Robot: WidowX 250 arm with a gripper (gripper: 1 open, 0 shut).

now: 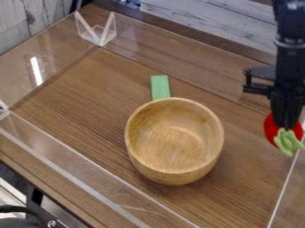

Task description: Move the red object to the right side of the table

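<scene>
Next, my gripper lets go of the red object on the wood [273, 160] between the wooden bowl and the clear acrylic wall.
The red object [283, 134] is a small glossy red toy fruit with a green leafy end, hanging at the far right of the table [84, 98], just above the wood. My gripper [284, 125] comes down from the top right as a dark vertical arm and is shut on the red object. The fruit's upper part is hidden by the fingers. It sits well right of the wooden bowl and close to the right acrylic wall.
A large wooden bowl [176, 140] stands in the middle of the table. A flat green block [160, 86] lies just behind it. Clear acrylic walls [60, 169] border the tabletop, and a clear stand [94, 29] sits at the back left.
</scene>
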